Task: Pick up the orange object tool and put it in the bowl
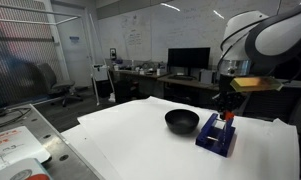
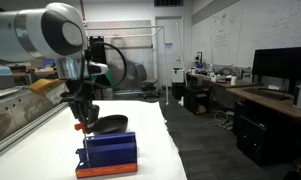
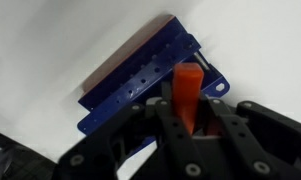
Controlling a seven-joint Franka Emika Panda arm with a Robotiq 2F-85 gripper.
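Note:
Next, I release the orange tool inside the black bowl, on the bowl's side (image 1: 191,115) toward the blue rack. The orange tool still has its shaft down in that rack now.
My gripper (image 3: 187,120) is shut on the slim orange tool (image 3: 187,88), which sticks out between the black fingers in the wrist view. Its shaft is still down in the dark blue slotted rack (image 3: 140,85). In both exterior views the gripper (image 1: 226,112) (image 2: 81,121) holds the orange tool's handle (image 1: 227,116) (image 2: 79,127) just over the blue rack (image 1: 216,136) (image 2: 108,151). The glossy black bowl (image 1: 182,121) (image 2: 111,124) sits on the white table beside the rack, close to the gripper.
The white table (image 1: 140,140) (image 2: 50,150) ends at a metal-framed bench with papers (image 1: 15,145). Desks with monitors (image 1: 188,60) (image 2: 280,68) stand behind. The rack has an orange base strip (image 2: 107,171).

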